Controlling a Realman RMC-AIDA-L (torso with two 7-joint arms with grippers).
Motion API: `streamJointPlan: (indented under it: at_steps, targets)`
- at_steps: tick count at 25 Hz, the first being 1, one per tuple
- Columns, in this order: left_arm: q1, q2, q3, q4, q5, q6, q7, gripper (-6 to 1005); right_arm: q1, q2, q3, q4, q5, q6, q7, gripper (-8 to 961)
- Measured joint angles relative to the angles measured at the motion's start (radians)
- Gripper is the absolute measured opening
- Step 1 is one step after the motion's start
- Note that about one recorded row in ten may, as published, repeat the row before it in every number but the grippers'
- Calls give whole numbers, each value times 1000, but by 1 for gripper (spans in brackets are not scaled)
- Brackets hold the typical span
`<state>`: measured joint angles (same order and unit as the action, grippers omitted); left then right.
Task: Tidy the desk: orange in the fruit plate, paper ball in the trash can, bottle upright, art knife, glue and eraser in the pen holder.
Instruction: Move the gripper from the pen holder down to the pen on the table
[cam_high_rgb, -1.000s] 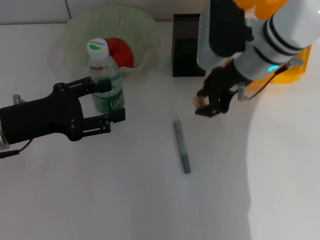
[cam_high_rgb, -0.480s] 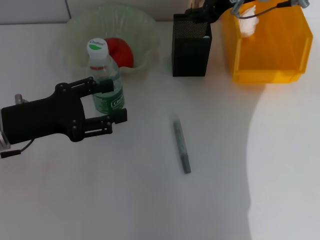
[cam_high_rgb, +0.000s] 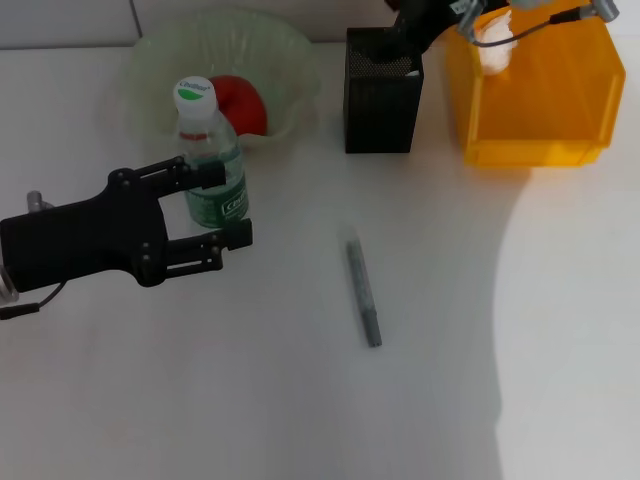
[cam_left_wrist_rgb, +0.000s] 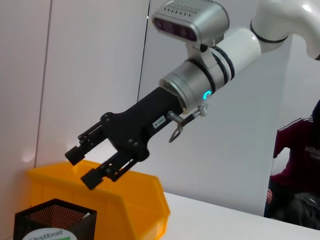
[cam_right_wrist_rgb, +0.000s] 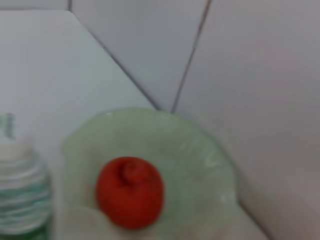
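The grey art knife is next for my right gripper, which should move to it and close on its end (cam_high_rgb: 354, 252) nearest the black mesh pen holder.
The bottle (cam_high_rgb: 208, 150) stands upright just behind my open left gripper (cam_high_rgb: 228, 205). The orange (cam_high_rgb: 240, 103) lies in the pale green fruit plate (cam_high_rgb: 290, 60), as the right wrist view also shows, with the orange (cam_right_wrist_rgb: 130, 192) in the plate (cam_right_wrist_rgb: 210, 160). A grey art knife (cam_high_rgb: 363, 292) lies mid-table. My right gripper (cam_high_rgb: 408, 30) hovers over the black mesh pen holder (cam_high_rgb: 380, 100); in the left wrist view that right gripper (cam_left_wrist_rgb: 85, 165) is open and holds nothing. The paper ball (cam_high_rgb: 497, 50) sits in the orange trash can (cam_high_rgb: 535, 120). Glue and eraser are out of view.
The pen holder and trash can stand side by side at the back right, with the fruit plate at the back left. A wall rises just behind them. A person in dark red (cam_left_wrist_rgb: 300, 165) sits beyond the table.
My right arm rose from mid-table, where it held a small tan thing, to above the pen holder, and its fingers are now empty. The left arm stayed put.
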<state>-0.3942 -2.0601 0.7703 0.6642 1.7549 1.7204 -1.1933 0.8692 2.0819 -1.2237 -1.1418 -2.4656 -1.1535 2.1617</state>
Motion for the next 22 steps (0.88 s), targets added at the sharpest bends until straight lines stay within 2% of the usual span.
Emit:
streamJointPlan:
  at_steps: [3, 6, 9, 14, 22]
  targets:
    - [0, 2, 0, 1, 0, 4, -1, 783, 15, -2, -2, -88, -59, -195, 158, 650]
    - [0, 7, 0, 2, 4, 5, -2, 783, 64, -1, -12, -112, -161, -397, 318, 648]
    - [0, 8, 0, 5, 6, 5, -4, 783, 74, 1, -24, -105, -173, -451, 356, 646]
    - [0, 11, 0, 5, 8, 6, -2, 783, 61, 5, -115, -85, -173, -452, 444, 643]
    - [0, 12, 3, 8, 10, 5, -1, 783, 63, 8, -330, 54, -94, -270, 537, 639]
